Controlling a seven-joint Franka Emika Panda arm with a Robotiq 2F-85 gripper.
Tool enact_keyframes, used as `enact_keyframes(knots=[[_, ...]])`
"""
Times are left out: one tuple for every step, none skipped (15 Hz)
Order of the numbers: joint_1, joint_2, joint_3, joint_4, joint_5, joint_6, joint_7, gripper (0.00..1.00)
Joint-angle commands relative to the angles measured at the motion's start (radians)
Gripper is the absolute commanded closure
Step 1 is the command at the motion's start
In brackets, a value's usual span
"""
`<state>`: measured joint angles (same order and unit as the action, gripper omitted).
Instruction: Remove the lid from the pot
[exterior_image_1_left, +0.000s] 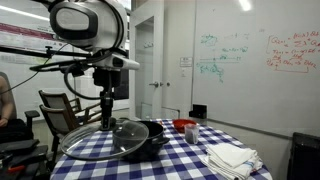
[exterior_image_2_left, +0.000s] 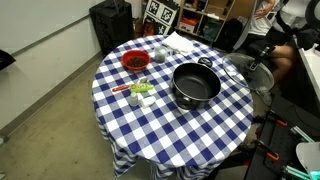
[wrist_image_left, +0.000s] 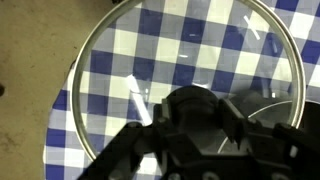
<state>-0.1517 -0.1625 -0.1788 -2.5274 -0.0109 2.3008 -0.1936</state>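
Note:
The robot's gripper should release the clear glass lid on the checked cloth (exterior_image_1_left: 141, 171) in front of the black pot. The lid now hangs over the table's edge.
The black pot (exterior_image_2_left: 195, 85) stands open on the checked table; it also shows in an exterior view (exterior_image_1_left: 152, 132). The clear glass lid (wrist_image_left: 190, 45) is off the pot. My gripper (wrist_image_left: 195, 108) is shut on its black central knob and holds it over the table's edge beside the pot. In both exterior views the lid (exterior_image_1_left: 125, 140) (exterior_image_2_left: 252, 72) hangs under the gripper (exterior_image_1_left: 107, 122) (exterior_image_2_left: 264, 60), apart from the pot. Through the glass I see the blue and white cloth and, at the left, the floor.
A small red bowl (exterior_image_2_left: 134, 61) (exterior_image_1_left: 183, 125), white napkins (exterior_image_1_left: 232, 157) (exterior_image_2_left: 183, 42) and small items (exterior_image_2_left: 140, 92) lie on the round table (exterior_image_2_left: 160, 125). A chair (exterior_image_1_left: 60, 105) stands behind the arm. Black boxes (exterior_image_2_left: 112, 22) stand on the floor.

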Motion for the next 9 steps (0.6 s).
enact_keyframes(knots=[[-0.026, 0.088, -0.045, 0.028, 0.051, 0.07, -0.036, 0.75], [-0.029, 0.126, -0.053, 0.043, 0.072, 0.092, -0.048, 0.75], [-0.032, 0.163, -0.056, 0.057, 0.099, 0.115, -0.062, 0.75], [-0.035, 0.199, -0.057, 0.071, 0.125, 0.134, -0.077, 0.75], [-0.038, 0.238, -0.052, 0.091, 0.162, 0.15, -0.101, 0.75], [-0.042, 0.275, -0.043, 0.111, 0.189, 0.161, -0.114, 0.75], [-0.047, 0.315, -0.033, 0.137, 0.215, 0.168, -0.132, 0.75], [-0.054, 0.354, -0.023, 0.165, 0.237, 0.169, -0.143, 0.75], [-0.063, 0.387, -0.013, 0.191, 0.251, 0.168, -0.151, 0.75]])
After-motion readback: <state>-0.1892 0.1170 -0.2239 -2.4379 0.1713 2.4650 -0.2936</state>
